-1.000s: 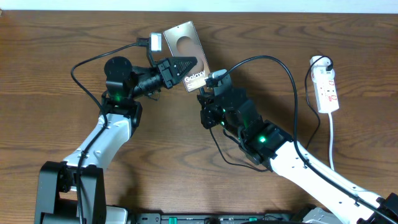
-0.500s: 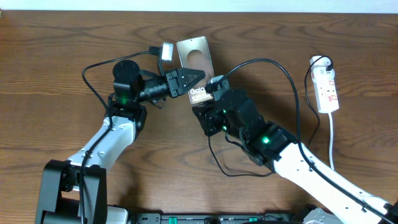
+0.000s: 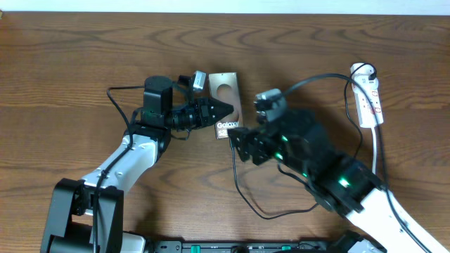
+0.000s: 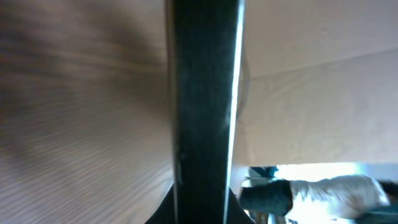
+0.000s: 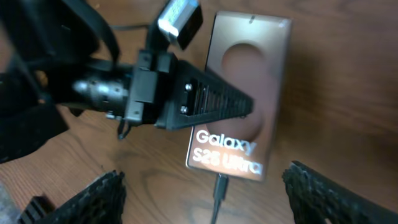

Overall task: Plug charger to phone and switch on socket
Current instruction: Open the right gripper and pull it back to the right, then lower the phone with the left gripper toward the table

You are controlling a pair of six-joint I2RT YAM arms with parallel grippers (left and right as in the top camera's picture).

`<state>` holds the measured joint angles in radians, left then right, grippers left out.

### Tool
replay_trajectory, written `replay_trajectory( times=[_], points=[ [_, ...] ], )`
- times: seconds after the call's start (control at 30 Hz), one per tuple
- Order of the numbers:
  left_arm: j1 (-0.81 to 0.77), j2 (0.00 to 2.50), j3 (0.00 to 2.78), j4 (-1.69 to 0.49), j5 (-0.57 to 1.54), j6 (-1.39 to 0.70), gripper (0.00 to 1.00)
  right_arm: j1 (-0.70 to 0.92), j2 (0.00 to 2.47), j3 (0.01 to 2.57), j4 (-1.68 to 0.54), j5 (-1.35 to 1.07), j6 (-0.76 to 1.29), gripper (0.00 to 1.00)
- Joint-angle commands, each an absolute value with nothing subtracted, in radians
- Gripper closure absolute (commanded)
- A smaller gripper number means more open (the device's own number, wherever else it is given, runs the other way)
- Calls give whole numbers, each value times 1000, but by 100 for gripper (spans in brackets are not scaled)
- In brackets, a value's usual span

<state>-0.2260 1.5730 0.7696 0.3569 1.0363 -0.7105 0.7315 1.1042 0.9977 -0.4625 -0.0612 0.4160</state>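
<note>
Next, I set the bronze phone, now at the table's middle, down flat on the wooden table (image 3: 229, 125) with my left gripper, and let go of it there.
The bronze phone (image 3: 226, 98) with "Galaxy" lettering is held up above the table's middle. My left gripper (image 3: 219, 112) is shut on its left long edge. In the left wrist view the phone (image 4: 202, 93) runs edge-on as a dark bar up from between the left gripper (image 4: 202, 214) jaws. The charger (image 3: 236, 176) is a thin black cable. Its connector tip (image 5: 219, 186) sits in the phone's (image 5: 249, 93) bottom end. My right gripper (image 5: 214, 199) stands wide open on either side of that tip, touching nothing. The white socket (image 3: 368, 95) lies at the far right.
The socket's white cord (image 3: 376, 154) runs toward the near edge. A black plug (image 3: 363, 70) sits at the strip's far end, and black cable arcs from there toward my right arm. A slack loop of cable (image 3: 267, 214) lies near the front edge.
My right gripper has opened, let go of the connector and drawn back a little. My left arm has carried the phone to the right and nearer, with the connector still in it.
</note>
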Motion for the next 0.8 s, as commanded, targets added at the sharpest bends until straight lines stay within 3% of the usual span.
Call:
replay_trajectory(
  times=[0.0, 0.2, 0.43, 0.77],
  points=[
    [-225, 1569, 781, 337, 978, -624, 93, 727, 1013, 1019, -525, 62, 414, 16],
    [-225, 1569, 781, 300, 978, -591, 93, 727, 914, 1019, -635, 255, 454, 2],
    [-234, 1569, 782, 156, 979, -513, 93, 727, 854, 1019, -712, 339, 536, 1],
    [-299, 1569, 784, 154, 977, -467, 93, 727, 848, 1019, -781, 339, 593, 1]
  ],
)
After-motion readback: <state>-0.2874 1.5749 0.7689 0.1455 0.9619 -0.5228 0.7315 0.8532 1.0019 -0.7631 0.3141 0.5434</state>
